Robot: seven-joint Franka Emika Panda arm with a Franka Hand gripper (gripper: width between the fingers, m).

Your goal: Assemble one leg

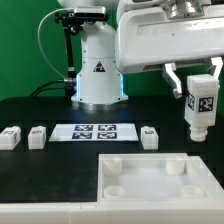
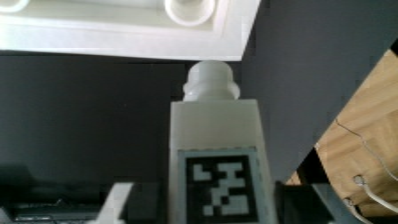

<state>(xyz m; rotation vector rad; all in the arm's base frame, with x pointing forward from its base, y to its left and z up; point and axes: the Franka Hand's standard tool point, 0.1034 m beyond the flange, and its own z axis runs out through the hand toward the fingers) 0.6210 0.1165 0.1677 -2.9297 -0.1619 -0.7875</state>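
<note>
Next, I let go of the leg, standing upright in the white panel's corner hole (image 1: pixel 192 191) (image 2: pixel 191 9) farthest from the robot base.
My gripper (image 1: pixel 199 88) is shut on a leg (image 1: pixel 199 108), a small white square post with a black-and-white tag on its face. It hangs upright in the air at the exterior view's right, above the far right part of the large white rimmed panel (image 1: pixel 150 178). In the wrist view the leg (image 2: pixel 217 130) fills the middle, its rounded peg end pointing at the panel (image 2: pixel 125 30), whose round corner hole (image 2: pixel 191 10) lies just beyond the peg. The leg's tag (image 2: pixel 221 188) sits between my fingers.
Three more white legs lie on the black table: two at the exterior view's left (image 1: pixel 10 137) (image 1: pixel 37 136) and one near the middle (image 1: pixel 150 136). The marker board (image 1: pixel 95 131) lies between them. The robot base (image 1: pixel 97 75) stands behind.
</note>
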